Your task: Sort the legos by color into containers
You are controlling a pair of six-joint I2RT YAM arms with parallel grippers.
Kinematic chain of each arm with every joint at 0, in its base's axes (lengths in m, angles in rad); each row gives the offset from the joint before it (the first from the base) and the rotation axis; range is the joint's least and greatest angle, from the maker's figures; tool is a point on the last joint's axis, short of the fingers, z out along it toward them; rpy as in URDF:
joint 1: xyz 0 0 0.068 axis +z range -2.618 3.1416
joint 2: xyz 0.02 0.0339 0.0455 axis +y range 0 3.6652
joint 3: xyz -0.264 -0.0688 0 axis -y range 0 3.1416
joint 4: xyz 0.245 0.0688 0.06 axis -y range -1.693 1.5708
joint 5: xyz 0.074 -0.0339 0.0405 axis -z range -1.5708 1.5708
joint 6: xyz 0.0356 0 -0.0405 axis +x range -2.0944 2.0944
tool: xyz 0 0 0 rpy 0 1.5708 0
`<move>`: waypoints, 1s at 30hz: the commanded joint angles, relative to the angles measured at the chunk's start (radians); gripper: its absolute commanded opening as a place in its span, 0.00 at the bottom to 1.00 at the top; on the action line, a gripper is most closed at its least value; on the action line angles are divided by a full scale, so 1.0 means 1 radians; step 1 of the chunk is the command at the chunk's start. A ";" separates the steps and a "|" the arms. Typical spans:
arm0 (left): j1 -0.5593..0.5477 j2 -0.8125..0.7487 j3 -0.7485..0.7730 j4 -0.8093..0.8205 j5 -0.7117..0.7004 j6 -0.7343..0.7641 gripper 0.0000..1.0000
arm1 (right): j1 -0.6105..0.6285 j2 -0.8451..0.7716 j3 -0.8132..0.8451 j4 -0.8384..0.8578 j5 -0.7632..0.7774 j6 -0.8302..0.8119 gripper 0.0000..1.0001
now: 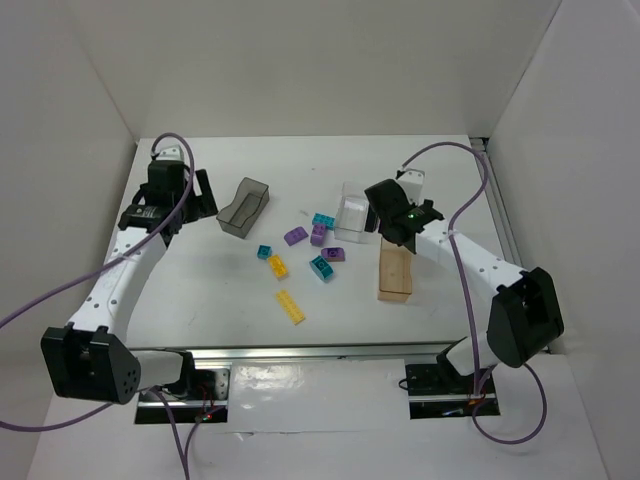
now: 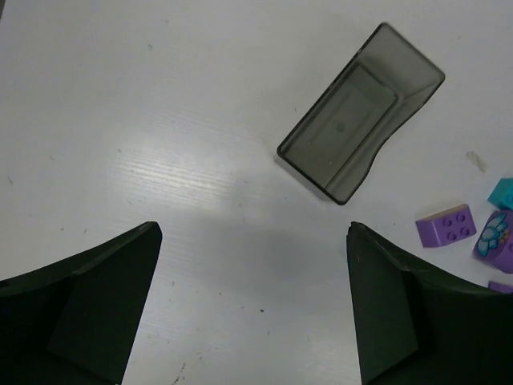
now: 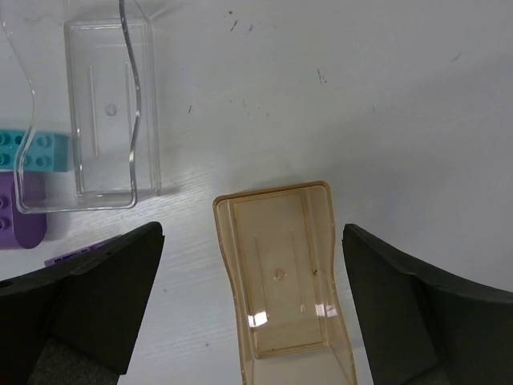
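Observation:
Next, I will move my right gripper to the hollow-side-up teal lego beside the purple lego nearest the tan container and close it on the teal lego's sides [image 1: 321, 269].
The legos lie loose mid-table: teal ones [image 1: 322, 219] [image 1: 264, 252] [image 1: 322, 267], purple ones [image 1: 295, 236] [image 1: 334, 254] and yellow ones [image 1: 277, 266] [image 1: 290, 306]. The smoky grey container [image 1: 244, 207] [image 2: 361, 112] stands left of them, the clear container [image 1: 353, 212] [image 3: 108, 112] to their right, and the tan container [image 1: 395, 272] [image 3: 280, 273] at the near right. My left gripper [image 1: 203, 193] [image 2: 255, 228] hangs open and empty over bare table beside the grey container. My right gripper [image 1: 387, 217] [image 3: 252, 228] is open and empty above the tan container's far end.
White walls close in the table on the left, back and right. In the left wrist view a purple lego [image 2: 446, 227] and a teal one [image 2: 503, 192] lie right of the fingers. A teal lego [image 3: 32, 150] shows through the clear container's wall.

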 commanded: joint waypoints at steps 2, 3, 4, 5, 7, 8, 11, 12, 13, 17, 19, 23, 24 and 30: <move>0.001 -0.009 0.035 -0.059 0.037 0.051 1.00 | 0.020 -0.029 0.026 0.050 -0.033 -0.018 1.00; 0.001 -0.009 0.035 -0.059 0.046 0.062 1.00 | 0.020 -0.038 0.016 0.079 -0.053 -0.030 1.00; 0.001 -0.019 0.026 -0.059 0.046 0.074 1.00 | 0.029 -0.050 0.016 0.089 -0.095 -0.047 1.00; 0.001 -0.031 0.016 -0.059 0.055 0.086 1.00 | 0.041 -0.050 0.016 0.102 -0.123 -0.079 1.00; 0.010 -0.042 0.016 -0.059 0.066 0.119 1.00 | 0.058 -0.060 0.016 0.131 -0.168 -0.107 1.00; 0.011 -0.042 0.016 -0.059 0.066 0.119 1.00 | 0.069 -0.051 0.026 0.131 -0.182 -0.107 1.00; 0.021 -0.079 0.016 -0.059 0.050 0.062 1.00 | 0.118 -0.014 0.026 0.152 -0.252 -0.154 1.00; 0.021 -0.088 0.007 -0.059 0.089 0.038 1.00 | 0.158 -0.005 0.026 0.163 -0.271 -0.183 1.00; 0.021 -0.102 0.007 -0.059 0.089 0.022 1.00 | 0.181 0.005 0.026 0.172 -0.280 -0.183 1.00; 0.021 -0.125 0.007 -0.071 0.199 0.022 1.00 | 0.294 0.054 0.013 0.226 -0.289 -0.229 1.00; 0.021 -0.125 -0.002 -0.071 0.225 0.022 1.00 | 0.348 0.083 -0.001 0.276 -0.338 -0.283 1.00; 0.030 -0.125 0.007 -0.091 0.235 0.022 1.00 | 0.388 0.172 0.012 0.286 -0.348 -0.315 0.95; 0.030 -0.116 0.007 -0.091 0.235 0.013 1.00 | 0.388 0.210 0.026 0.275 -0.334 -0.315 0.95; 0.030 -0.116 0.007 -0.102 0.245 0.013 1.00 | 0.388 0.295 0.039 0.297 -0.320 -0.315 0.85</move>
